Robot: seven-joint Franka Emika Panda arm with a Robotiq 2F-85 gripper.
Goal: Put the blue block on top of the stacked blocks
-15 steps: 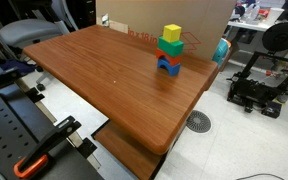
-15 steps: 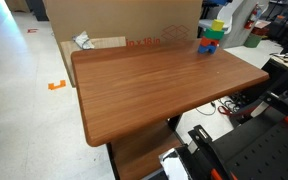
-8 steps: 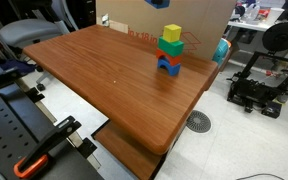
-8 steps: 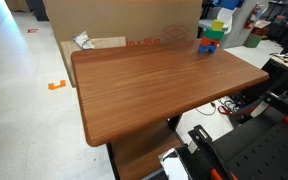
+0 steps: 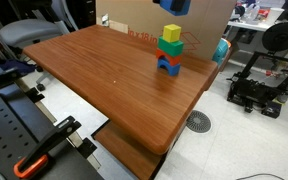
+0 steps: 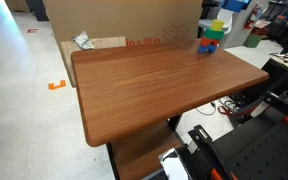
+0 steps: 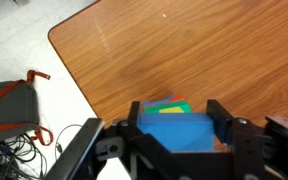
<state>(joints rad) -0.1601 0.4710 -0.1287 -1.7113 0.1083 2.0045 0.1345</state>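
Observation:
Next, I release the blue block from my gripper on top of the yellow block [image 5: 171, 23] that crowns the stack.
In the wrist view my gripper [image 7: 176, 120] is shut on the blue block [image 7: 179, 136], with a finger on each side. Just beyond the block, the stacked blocks' [image 7: 168, 104] coloured edges show on the wooden table [image 7: 214, 50]. In both exterior views the stack [image 5: 170, 50] [image 6: 212, 37] stands near the table's far edge, with yellow on top, then green, red and blue. The held blue block [image 5: 176, 5] shows at the top edge, above the stack and apart from it. The gripper itself is mostly out of view there.
A large cardboard box [image 5: 134, 15] stands right behind the table and stack. A 3D printer [image 5: 259, 80] sits on the floor beside the table, and an office chair [image 5: 24, 35] is at the other end. The robot base [image 5: 14, 130] is by the near edge.
The blue block has come into view at the top of an exterior view and moved sideways to a spot over the stack. The stack has not moved.

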